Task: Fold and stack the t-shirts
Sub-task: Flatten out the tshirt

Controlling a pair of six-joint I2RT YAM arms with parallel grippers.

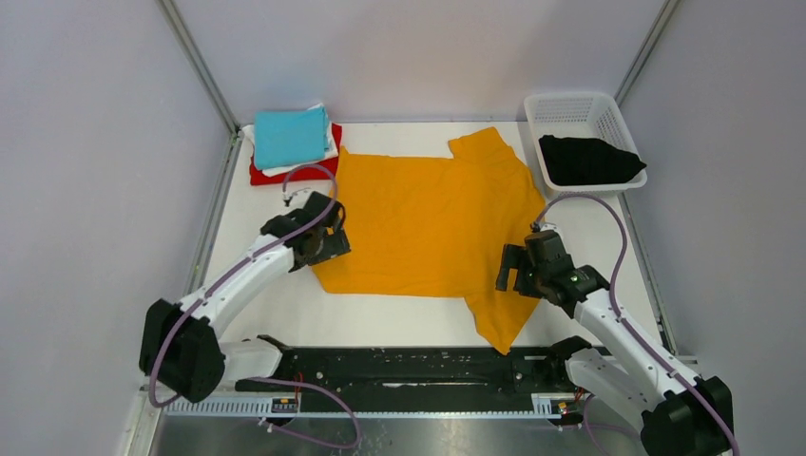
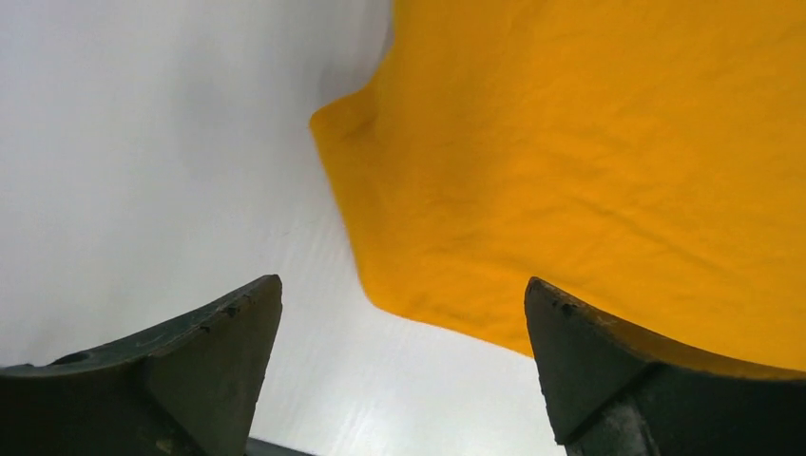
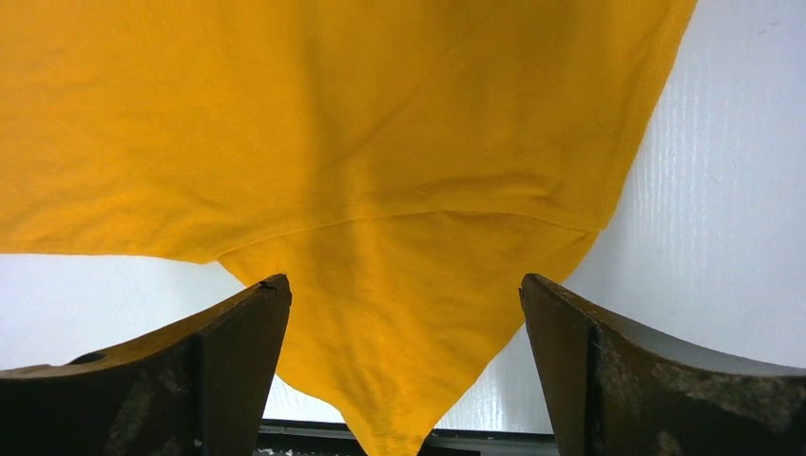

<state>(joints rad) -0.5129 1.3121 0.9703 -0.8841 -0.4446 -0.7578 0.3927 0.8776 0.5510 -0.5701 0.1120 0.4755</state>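
Observation:
The orange-yellow t-shirt's hem kinks inward by the t-shirt's near corner, so my left gripper will pinch the hem's edge (image 2: pixel 350 185) next to the kink and pull the corner flat before I fold.
The orange-yellow t-shirt (image 1: pixel 428 223) lies spread flat mid-table, one sleeve pointing to the near edge. My left gripper (image 1: pixel 328 237) is open and empty over the shirt's near left corner; that corner (image 2: pixel 589 161) shows between its jaws. My right gripper (image 1: pixel 518 271) is open and empty above the near sleeve (image 3: pixel 399 332). A folded stack sits at the back left: teal t-shirt (image 1: pixel 290 136) on top, white (image 1: pixel 249 135) under it, red (image 1: pixel 261 176) at the bottom. The black t-shirt (image 1: pixel 585 159) lies crumpled in the basket.
A white plastic mesh basket (image 1: pixel 570 106) stands at the back right. Grey walls and metal frame posts enclose the white table (image 1: pixel 276 313). A black rail (image 1: pixel 399 366) runs along the near edge between the arm bases.

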